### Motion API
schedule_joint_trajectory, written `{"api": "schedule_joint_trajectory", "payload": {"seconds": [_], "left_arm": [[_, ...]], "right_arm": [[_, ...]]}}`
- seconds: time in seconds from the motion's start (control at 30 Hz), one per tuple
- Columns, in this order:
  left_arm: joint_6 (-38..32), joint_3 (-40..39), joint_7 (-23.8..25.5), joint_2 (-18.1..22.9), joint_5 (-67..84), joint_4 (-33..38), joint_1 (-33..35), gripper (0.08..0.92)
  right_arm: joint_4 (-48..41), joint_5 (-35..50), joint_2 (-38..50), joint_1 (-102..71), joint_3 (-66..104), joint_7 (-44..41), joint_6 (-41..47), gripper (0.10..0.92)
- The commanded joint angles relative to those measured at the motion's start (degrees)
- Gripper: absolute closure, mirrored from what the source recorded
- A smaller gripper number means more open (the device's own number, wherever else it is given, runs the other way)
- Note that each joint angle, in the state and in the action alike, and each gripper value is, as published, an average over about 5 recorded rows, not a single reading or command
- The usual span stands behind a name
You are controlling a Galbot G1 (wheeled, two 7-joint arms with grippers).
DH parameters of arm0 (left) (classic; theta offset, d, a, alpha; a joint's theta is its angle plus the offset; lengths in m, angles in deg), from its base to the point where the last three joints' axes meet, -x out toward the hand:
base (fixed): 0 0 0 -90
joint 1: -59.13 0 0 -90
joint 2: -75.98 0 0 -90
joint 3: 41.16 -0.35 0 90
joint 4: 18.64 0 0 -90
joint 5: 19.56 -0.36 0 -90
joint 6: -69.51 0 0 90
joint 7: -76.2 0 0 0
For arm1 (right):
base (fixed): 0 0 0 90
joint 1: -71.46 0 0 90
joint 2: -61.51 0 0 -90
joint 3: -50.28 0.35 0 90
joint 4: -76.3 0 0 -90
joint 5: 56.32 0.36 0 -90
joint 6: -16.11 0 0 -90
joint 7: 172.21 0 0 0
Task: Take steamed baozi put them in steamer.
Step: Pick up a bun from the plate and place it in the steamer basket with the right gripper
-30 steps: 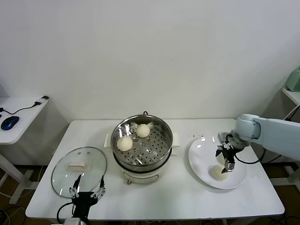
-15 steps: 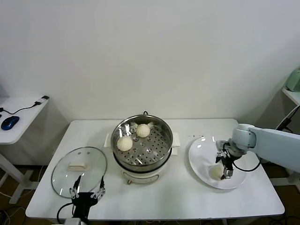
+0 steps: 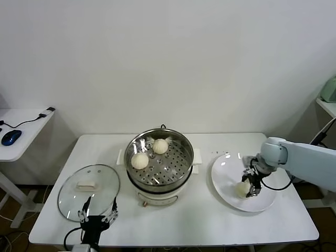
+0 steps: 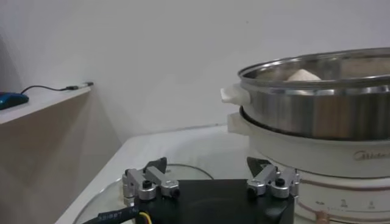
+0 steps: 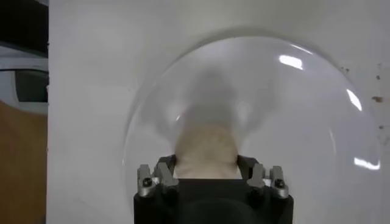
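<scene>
Next, I release the baozi with my right gripper on the steamer tray's front edge (image 3: 156,176), nearer me than the other two.
Two baozi (image 3: 139,160) (image 3: 160,146) lie on the perforated tray of the steamer (image 3: 188,152); one peeks over its rim in the left wrist view (image 4: 303,75). A third baozi (image 3: 242,189) is on the white plate (image 3: 226,173) at the right. My right gripper (image 3: 251,185) is shut on it, with a finger pressed on each side in the right wrist view (image 5: 206,167). A fourth baozi is not in view. My left gripper (image 3: 97,218) is parked open and empty at the table's front left.
A round glass lid (image 3: 89,191) with a white handle lies flat left of the steamer, just beyond my left gripper. A side desk with a blue mouse (image 3: 10,137) stands at the far left. The table's front edge is close to the plate.
My right gripper came down over the baozi on the plate and closed on it; baozi and gripper have since shifted slightly toward the plate's middle. The left arm has not moved.
</scene>
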Motion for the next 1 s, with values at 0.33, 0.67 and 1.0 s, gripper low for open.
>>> {"api": "schedule_joint_trajectory", "payload": {"seconds": [0.33, 0.67, 1.0], "left_arm": [[0.1, -0.5, 0.1, -0.5, -0.7, 0.2, 0.3, 0.177], [0.3, -0.3, 0.1, -0.5, -0.7, 0.7, 0.1, 0.177], [0.1, -0.4, 0.0, -0.1, -0.8, 0.7, 0.3, 0.177]], "right_arm": [[2.6, 12.9, -21.2, 44.4, -9.6, -12.4, -23.4, 0.347], [17.7, -1.3, -33.8, 30.6, -1.1, -6.3, -34.4, 0.347], [7.1, -18.7, -39.6, 16.6, -2.3, -0.3, -39.2, 0.347]]}}
